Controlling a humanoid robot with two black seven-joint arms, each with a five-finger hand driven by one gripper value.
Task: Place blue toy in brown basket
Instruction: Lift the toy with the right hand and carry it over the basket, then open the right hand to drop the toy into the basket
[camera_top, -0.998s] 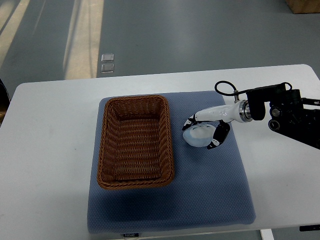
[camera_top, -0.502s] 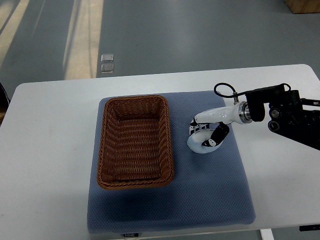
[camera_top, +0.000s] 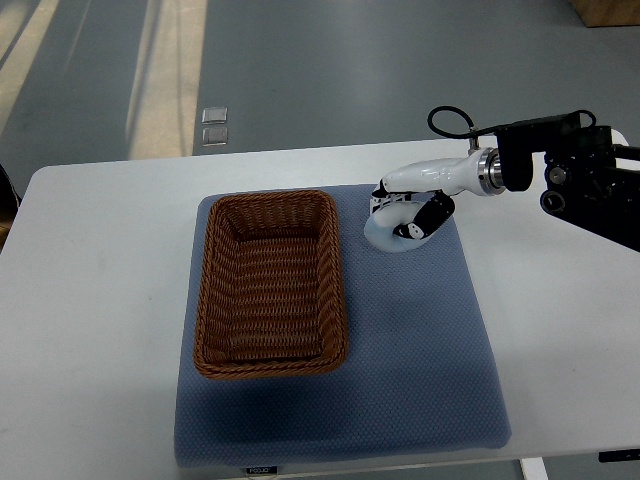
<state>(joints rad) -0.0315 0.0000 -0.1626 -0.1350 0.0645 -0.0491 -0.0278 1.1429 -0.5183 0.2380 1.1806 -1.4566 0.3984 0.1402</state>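
The robot's right gripper needs to release the blue toy, now lifted above the blue mat, in the brown basket (camera_top: 245, 293), against the long side farthest from the robot's right arm.
A pale blue toy (camera_top: 385, 231) hangs in my right hand (camera_top: 405, 215), whose white and black fingers are shut on it. The toy is lifted above the blue mat (camera_top: 420, 340), casting a faint shadow below. The right arm comes in from the right edge. A brown wicker basket (camera_top: 270, 283) sits on the mat's left half, with nothing inside it. The toy is just right of the basket's far right corner. The left arm is out of the picture.
The mat lies on a white table (camera_top: 100, 300). The right arm's black wrist housing and cable loop (camera_top: 560, 180) hover over the table's far right. Grey floor lies beyond the table's far edge.
The right hand closed on the toy, then lifted it off the mat and carried it toward the far edge. The basket stayed put.
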